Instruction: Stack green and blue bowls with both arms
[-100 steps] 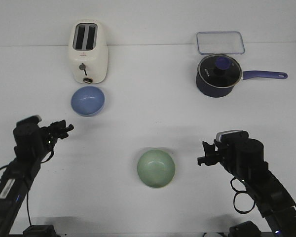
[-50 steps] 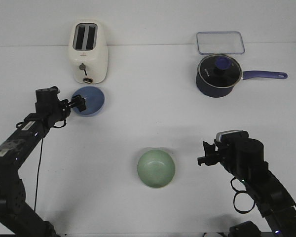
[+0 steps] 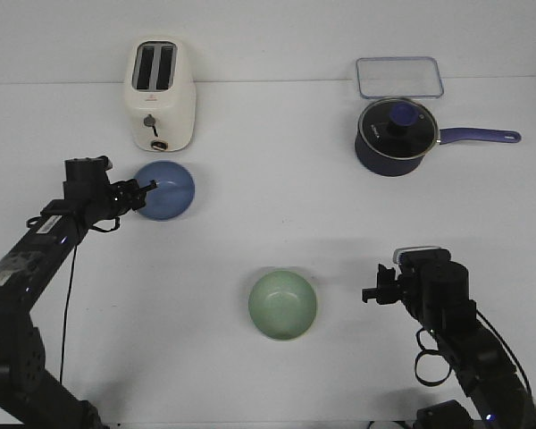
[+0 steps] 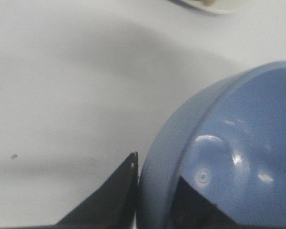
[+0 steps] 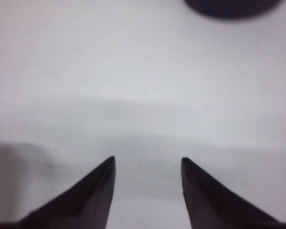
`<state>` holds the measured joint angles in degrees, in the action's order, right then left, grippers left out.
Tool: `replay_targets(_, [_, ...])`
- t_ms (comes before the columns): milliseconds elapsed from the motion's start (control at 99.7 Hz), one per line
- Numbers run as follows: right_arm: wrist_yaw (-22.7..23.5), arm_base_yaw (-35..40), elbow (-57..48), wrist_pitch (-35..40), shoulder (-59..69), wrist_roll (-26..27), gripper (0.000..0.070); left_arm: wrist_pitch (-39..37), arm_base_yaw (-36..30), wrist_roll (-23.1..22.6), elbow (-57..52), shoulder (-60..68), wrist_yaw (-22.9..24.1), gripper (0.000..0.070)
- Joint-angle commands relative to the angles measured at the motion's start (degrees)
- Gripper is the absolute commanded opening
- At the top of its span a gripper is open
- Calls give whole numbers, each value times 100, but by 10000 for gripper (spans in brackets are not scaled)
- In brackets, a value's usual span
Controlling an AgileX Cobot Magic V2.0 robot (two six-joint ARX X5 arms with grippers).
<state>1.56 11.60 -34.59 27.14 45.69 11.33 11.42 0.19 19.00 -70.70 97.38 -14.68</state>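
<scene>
Next, my left gripper releases the blue bowl inside the green bowl [image 3: 283, 305], so that it nests down in the green bowl's hollow.
The periwinkle blue bowl [image 3: 167, 189] sits in front of the toaster at the left. My left gripper [image 3: 144, 193] is at its left rim. In the left wrist view, one finger [image 4: 117, 198] presses the outer wall of the blue bowl [image 4: 238, 143] and the other finger [image 4: 190, 205] is inside, so my left gripper [image 4: 157, 168] is shut on the rim. The pale green bowl [image 3: 282, 305] sits upright at the front centre. My right gripper [image 3: 372, 293] is open and empty, to the right of the green bowl and apart from it, over bare table [image 5: 148, 160].
A cream toaster [image 3: 161, 94] stands just behind the blue bowl. A dark navy saucepan [image 3: 395, 134] with a glass lid and a long handle stands at the back right, its edge showing in the right wrist view [image 5: 231, 7]. A clear rectangular container [image 3: 399, 77] lies behind it.
My left arm reached out to the blue bowl and its jaws closed on the rim; the bowl shifted slightly forward and right. My right gripper moved slightly right and lower in view.
</scene>
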Motion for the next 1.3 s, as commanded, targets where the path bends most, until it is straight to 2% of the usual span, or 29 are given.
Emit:
replay_targets(0, [-11,-111,166,-271,-26,44,282,199,-107,-358,-114,-341,-210,14])
replay_targets(120, [13,-348,385,-352,-24,81,282,702,-503,-614,-72,-953,-588,14])
replay_targets(261, [157,-455,387,-411,-26,81,282,999,-1353,-710,31,-1394,-1095,14])
replay_targets(431, [269,-455,387,-437,-26,81,282,990,-2704,-745,289,-1445,-1086,14])
replay_targets(562, [306,-455,387,-437,-26,81,282,984,-3423,-800,402,-1283,-1027,14])
replay_targets(843, [350,-455,387,-437,-26,81,282,973,-4092,-931,402,-726,-761,17])
replay_targets(883, [363,-455,387,-437,-26,81,282,962,-4120,-931,402,-697,-737,42])
replay_targets(913, [363,-455,387,-437,-26,79,282,955,-4135,-929,402,-691,-737,110])
replay_targets(983, [361,-455,387,-439,-26,79,282,942,-4146,-929,400,-693,-686,329])
replay_targets(1023, [361,-455,387,-442,-26,81,282,946,-4146,-929,400,-708,-673,399])
replay_targets(1194, [356,-455,387,-485,-26,76,282,942,-3847,-988,400,-1078,-638,404])
replay_targets(1294, [354,-457,387,-614,-28,74,282,942,-3541,-1113,400,-1532,-155,395])
